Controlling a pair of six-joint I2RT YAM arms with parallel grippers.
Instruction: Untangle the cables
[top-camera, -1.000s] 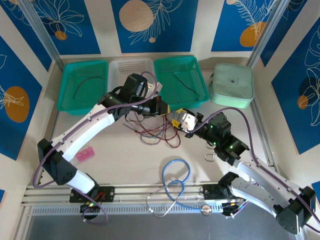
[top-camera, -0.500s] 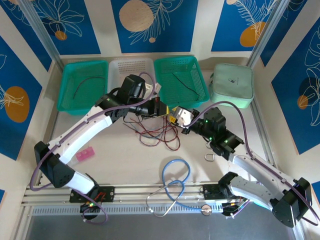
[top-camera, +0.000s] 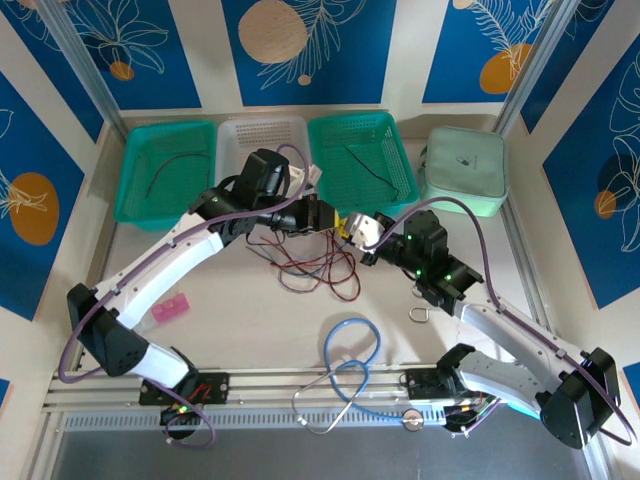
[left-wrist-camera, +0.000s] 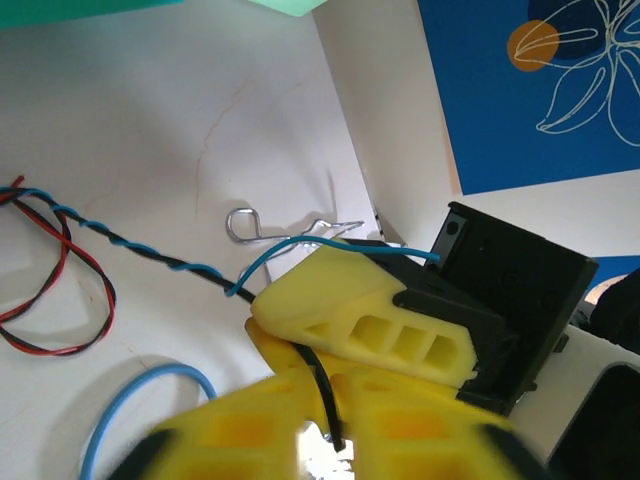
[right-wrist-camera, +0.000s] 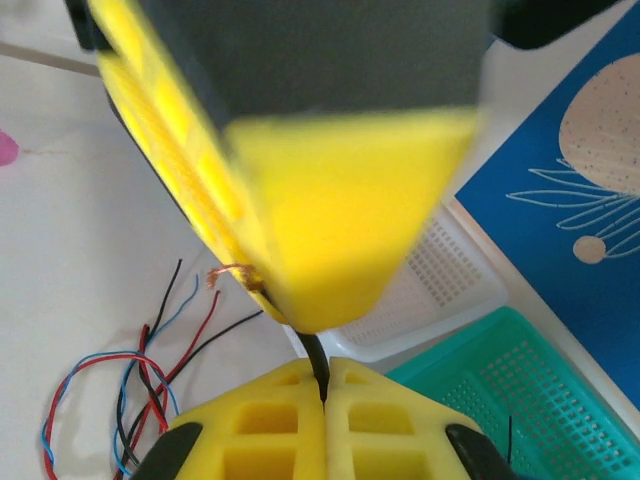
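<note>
Blue cable coils around the black one my right gripper holds; next my left gripper pulls the blue end (left-wrist-camera: 430, 256) away.
The cables (top-camera: 312, 265) lie in a loose tangle of red, black and blue-black wires mid-table, also seen as a tangle (right-wrist-camera: 120, 400) in the right wrist view. Just above them my two grippers meet tip to tip. My left gripper (top-camera: 328, 217) is opening around one black cable (left-wrist-camera: 312, 360), which runs between its yellow fingers (left-wrist-camera: 250, 430). From the opposite side my right gripper (top-camera: 352, 231) is shut on the same black cable (right-wrist-camera: 316, 355). A short stretch of it spans the small gap between them. A frayed copper end (right-wrist-camera: 225, 272) sticks out beside the left finger.
Along the back stand a teal basket (top-camera: 135, 190) holding a dark cable, a white basket (top-camera: 262, 132) and a green basket (top-camera: 385, 190) holding another. A mint pouch (top-camera: 463, 170) sits right, a pink block (top-camera: 170, 307) left, a light-blue tube loop (top-camera: 350, 350) and metal clip (top-camera: 418, 315) near the front.
My right gripper has moved left and toward the back until it meets the left gripper. The left arm has barely shifted.
</note>
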